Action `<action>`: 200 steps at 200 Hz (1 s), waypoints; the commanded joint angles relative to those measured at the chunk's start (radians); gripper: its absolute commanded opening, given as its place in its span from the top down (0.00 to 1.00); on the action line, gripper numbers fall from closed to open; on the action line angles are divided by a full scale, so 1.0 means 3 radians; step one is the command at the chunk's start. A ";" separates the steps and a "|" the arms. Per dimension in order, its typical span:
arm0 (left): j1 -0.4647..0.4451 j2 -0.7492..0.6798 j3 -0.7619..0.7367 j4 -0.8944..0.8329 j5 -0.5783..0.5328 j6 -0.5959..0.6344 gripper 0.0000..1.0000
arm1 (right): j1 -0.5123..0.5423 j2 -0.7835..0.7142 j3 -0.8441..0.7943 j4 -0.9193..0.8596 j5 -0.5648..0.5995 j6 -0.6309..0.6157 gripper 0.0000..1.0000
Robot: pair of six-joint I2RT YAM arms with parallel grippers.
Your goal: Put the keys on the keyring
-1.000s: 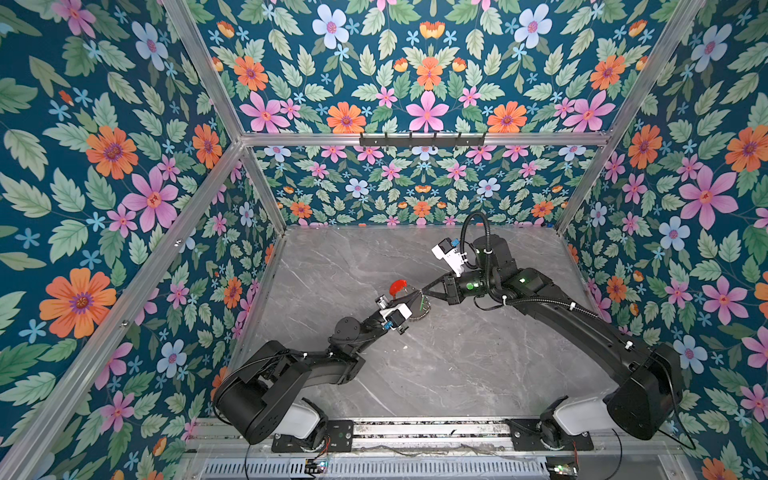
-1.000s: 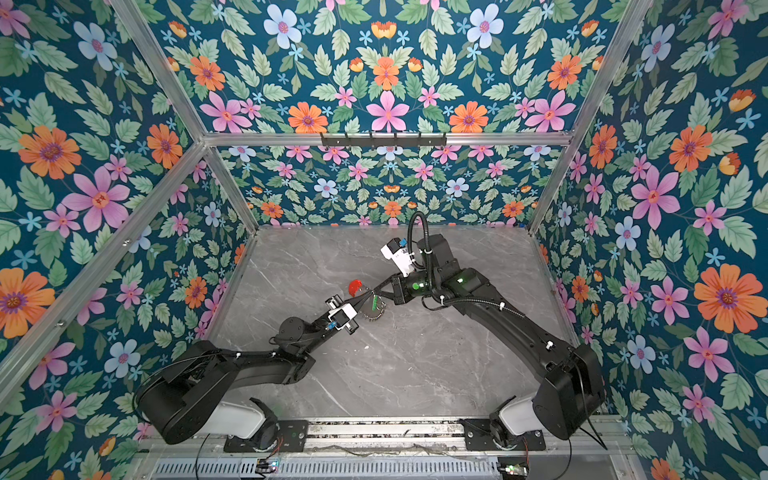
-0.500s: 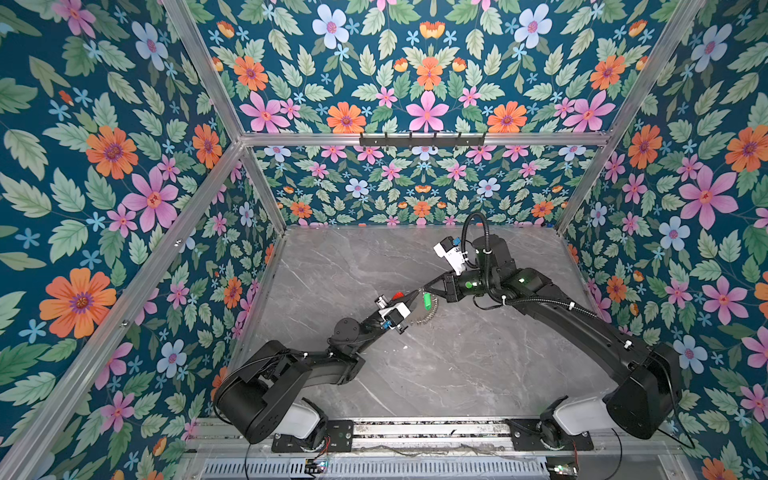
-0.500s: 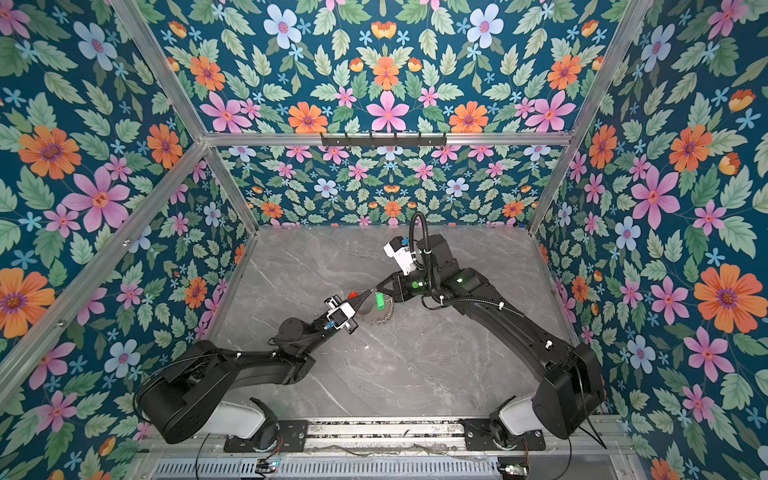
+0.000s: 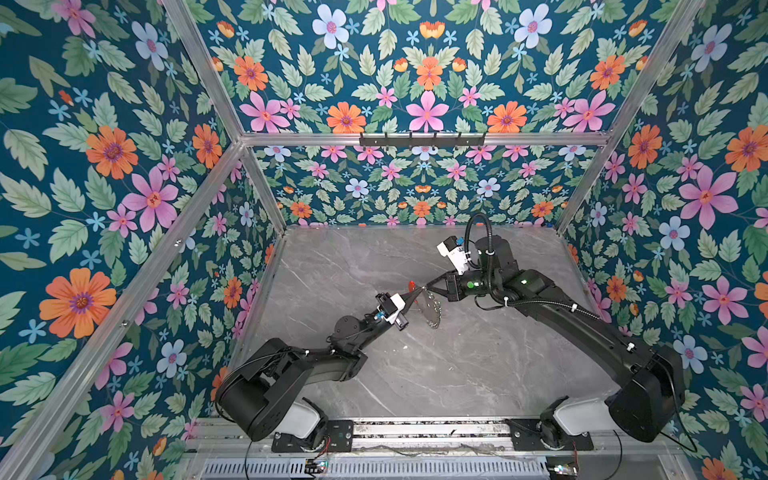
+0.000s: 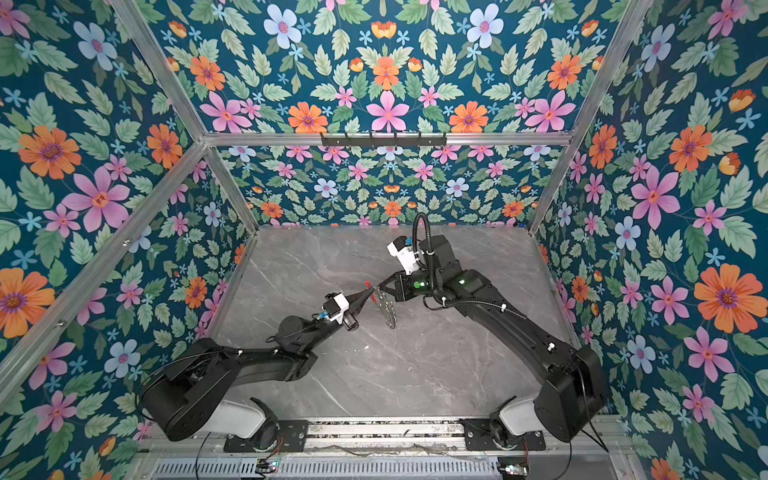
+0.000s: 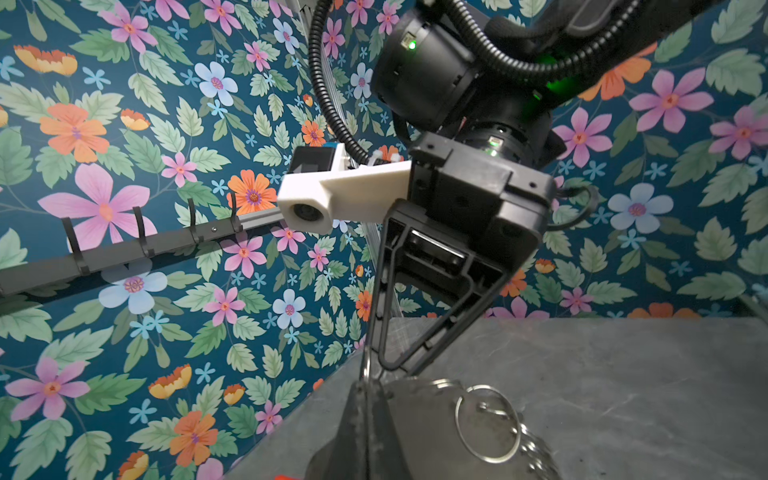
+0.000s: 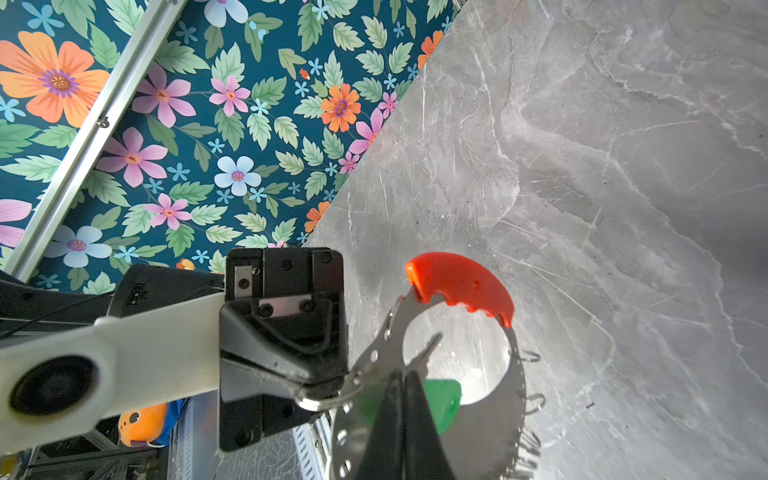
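The robot's right gripper needs to put the key down on the bare marble table (image 5: 463,319) between the keyring and the robot's right arm.
The keyring (image 8: 374,357), a grey metal ring with a red plastic arc (image 8: 461,286) and small silver loops (image 8: 530,403) on its rim, hangs above the table. My left gripper (image 8: 328,384) is shut on a silver loop at its rim. My right gripper (image 8: 401,374) is shut on the key's green head (image 8: 444,403); the thin shaft (image 8: 428,347) points into the ring's open middle. In both top views the keyring (image 5: 432,309) (image 6: 386,309) hangs edge-on below the meeting tips of the left gripper (image 5: 415,300) and right gripper (image 5: 428,286); the key is hidden there.
The grey marble table (image 5: 457,365) is boxed in by floral walls and aluminium posts. A black hook rail (image 5: 422,139) crosses the back wall. The two arms' bases stand at the front edge.
The keyring has turned between the grippers and now hangs edge-on to the top views. The green key head seen there half a second ago is hidden. Both arms have barely moved.
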 commanded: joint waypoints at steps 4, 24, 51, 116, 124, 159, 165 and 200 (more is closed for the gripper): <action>0.0006 -0.0051 0.0103 0.0138 -0.0090 -0.0737 1.00 | -0.0078 -0.0148 -0.0183 0.0106 0.0311 0.0055 1.00; 0.0005 -0.0120 0.0178 -0.0018 -0.0120 -0.1050 1.00 | -0.0227 -0.0352 -0.0527 0.0182 0.0641 0.0147 1.00; 0.0001 -0.0167 0.0235 -0.0110 -0.0108 -0.1334 1.00 | -0.0408 -0.0570 -0.1047 0.0195 0.1073 0.0178 1.00; 0.0005 -0.0162 0.0251 -0.0057 -0.0060 -0.1569 1.00 | -0.0604 -0.0034 -0.1602 0.0285 0.1345 0.0290 1.00; 0.0006 -0.0158 0.0245 -0.0057 -0.0062 -0.1570 1.00 | -0.0636 0.0131 -0.1539 0.0280 0.1352 0.0299 1.00; 0.0005 -0.0188 0.0204 -0.0057 -0.0062 -0.1602 1.00 | -0.0672 0.0815 -0.1065 0.0097 0.1464 0.0275 1.00; 0.0003 -0.0196 0.0195 -0.0057 -0.0062 -0.1609 1.00 | -0.0672 0.0990 -0.0973 0.0055 0.1476 0.0268 1.00; 0.0009 -0.0247 0.0134 -0.0105 -0.0083 -0.1577 1.00 | -0.0676 0.1273 -0.0657 -0.0069 0.1443 0.0271 0.94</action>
